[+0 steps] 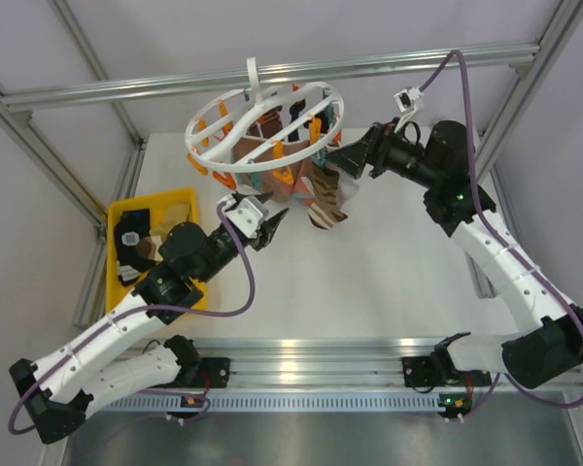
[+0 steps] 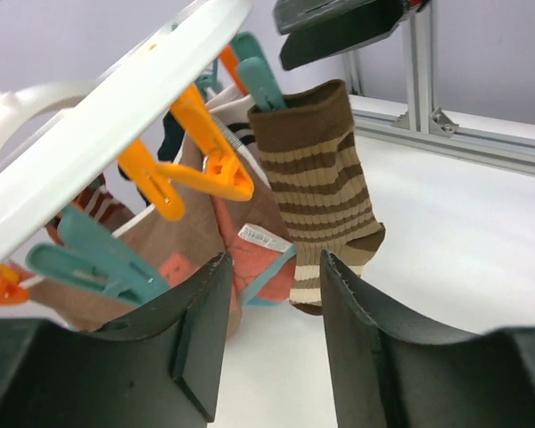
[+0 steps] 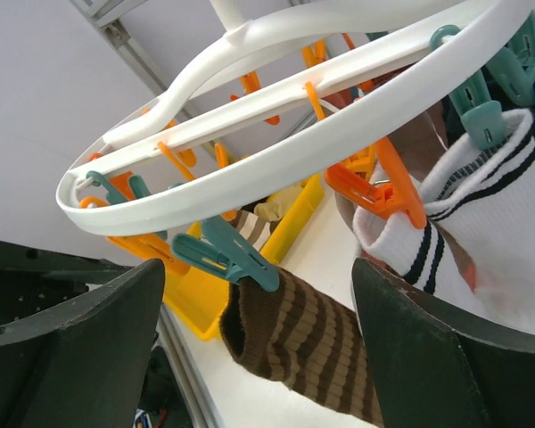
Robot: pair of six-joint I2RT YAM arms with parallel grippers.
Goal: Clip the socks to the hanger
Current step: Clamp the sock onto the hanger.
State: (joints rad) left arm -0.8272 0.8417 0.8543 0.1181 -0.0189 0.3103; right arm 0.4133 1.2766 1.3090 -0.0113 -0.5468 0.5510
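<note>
Next, I take the lower end [image 2: 238,185] of the empty orange clip with my left gripper and hold it straight for my right gripper, as that clip hangs slanted beside the brown sock.
The hanger [image 1: 264,121] is a round white ring hanging over the back of the table, with orange and teal clips under it. Several socks hang from those clips. A brown sock with tan stripes [image 1: 325,199] [image 2: 321,178] [image 3: 312,343] hangs from a teal clip [image 2: 259,80] [image 3: 227,254]. My left gripper [image 1: 272,225] [image 2: 274,267] is open just below and in front of this sock, holding nothing. My right gripper [image 1: 342,158] [image 3: 259,276] stands open beside the ring's right rim, level with the same clip, and it is empty. An orange clip [image 3: 374,192] holds a white sock with dark stripes [image 3: 481,214].
A yellow tray [image 1: 180,201] [image 3: 294,223] with more socks [image 1: 141,248] sits at the table's left edge, beside my left arm. The hanger's hook [image 1: 253,73] hangs on an aluminium crossbar [image 1: 389,63]. Frame posts stand at both sides.
</note>
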